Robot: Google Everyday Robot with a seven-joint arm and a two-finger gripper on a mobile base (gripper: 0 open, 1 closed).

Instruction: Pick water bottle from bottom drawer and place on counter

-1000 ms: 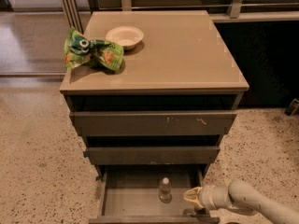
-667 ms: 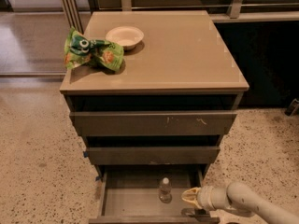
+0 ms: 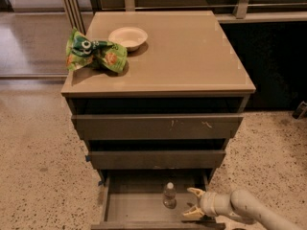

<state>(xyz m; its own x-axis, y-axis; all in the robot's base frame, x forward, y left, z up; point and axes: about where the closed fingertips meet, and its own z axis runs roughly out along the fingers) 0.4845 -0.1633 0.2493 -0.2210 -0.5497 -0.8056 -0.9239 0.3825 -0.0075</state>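
Note:
Next, I move my gripper over to the water bottle in the bottom drawer and close it around the bottle's body [image 3: 170,195], below its white cap.
The water bottle [image 3: 169,195], small, clear, with a white cap, stands upright on the grey floor of the open bottom drawer [image 3: 139,206]. My gripper [image 3: 193,202] reaches in from the lower right, inside the drawer just right of the bottle. Its pale fingers [image 3: 195,192] are spread open and empty, a small gap away from the bottle. The tan counter [image 3: 192,51] tops the dark cabinet above.
A green snack bag [image 3: 93,54] and a white bowl [image 3: 128,36] lie on the counter's back left. The two upper drawers [image 3: 158,127] stick out slightly above the bottom drawer. Speckled floor surrounds the cabinet; a dark wall stands to the right.
My gripper has moved a little left inside the drawer, closer to the bottle. The bottle has not moved.

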